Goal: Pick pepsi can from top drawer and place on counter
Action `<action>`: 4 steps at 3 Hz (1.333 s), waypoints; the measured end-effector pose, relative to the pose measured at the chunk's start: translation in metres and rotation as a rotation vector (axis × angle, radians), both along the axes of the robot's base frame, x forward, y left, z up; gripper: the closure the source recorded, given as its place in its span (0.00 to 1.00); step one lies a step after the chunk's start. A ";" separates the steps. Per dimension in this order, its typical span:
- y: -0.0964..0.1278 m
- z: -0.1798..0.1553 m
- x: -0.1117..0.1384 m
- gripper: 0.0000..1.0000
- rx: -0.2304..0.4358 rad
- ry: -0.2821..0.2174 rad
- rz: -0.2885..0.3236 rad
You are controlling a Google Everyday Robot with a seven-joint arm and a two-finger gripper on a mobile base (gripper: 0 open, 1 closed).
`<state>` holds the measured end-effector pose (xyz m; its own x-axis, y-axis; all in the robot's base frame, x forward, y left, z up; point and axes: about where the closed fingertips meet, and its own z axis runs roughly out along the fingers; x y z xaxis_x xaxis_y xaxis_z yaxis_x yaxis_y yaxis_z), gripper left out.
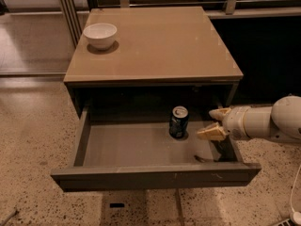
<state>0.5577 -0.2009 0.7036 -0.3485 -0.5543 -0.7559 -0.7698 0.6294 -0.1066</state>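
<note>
The upper half [178, 119] of the pepsi can, just below its silver top, will be gripped by my gripper.
The pepsi can [178, 121] stands upright on the grey floor of the open top drawer [141, 149], right of its middle. My gripper [212, 123] is inside the drawer at its right side, just right of the can and apart from it. Its two tan fingers [210, 133] are spread open and point left toward the can. The white arm comes in from the right edge. The tan counter [155, 41] lies above the drawer.
A white bowl [99, 34] sits at the counter's back left corner. The speckled floor [28, 140] surrounds the table. A metal railing runs behind the table. The drawer's front panel [155, 177] sticks out toward the camera.
</note>
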 end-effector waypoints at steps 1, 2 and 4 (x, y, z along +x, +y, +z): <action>0.007 -0.009 0.007 0.14 0.041 -0.007 0.016; 0.017 -0.020 0.017 0.14 0.080 -0.014 0.040; 0.057 -0.045 0.043 0.17 0.158 -0.005 0.147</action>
<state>0.6010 -0.1438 0.6590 -0.2685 -0.4732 -0.8391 -0.8543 0.5195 -0.0196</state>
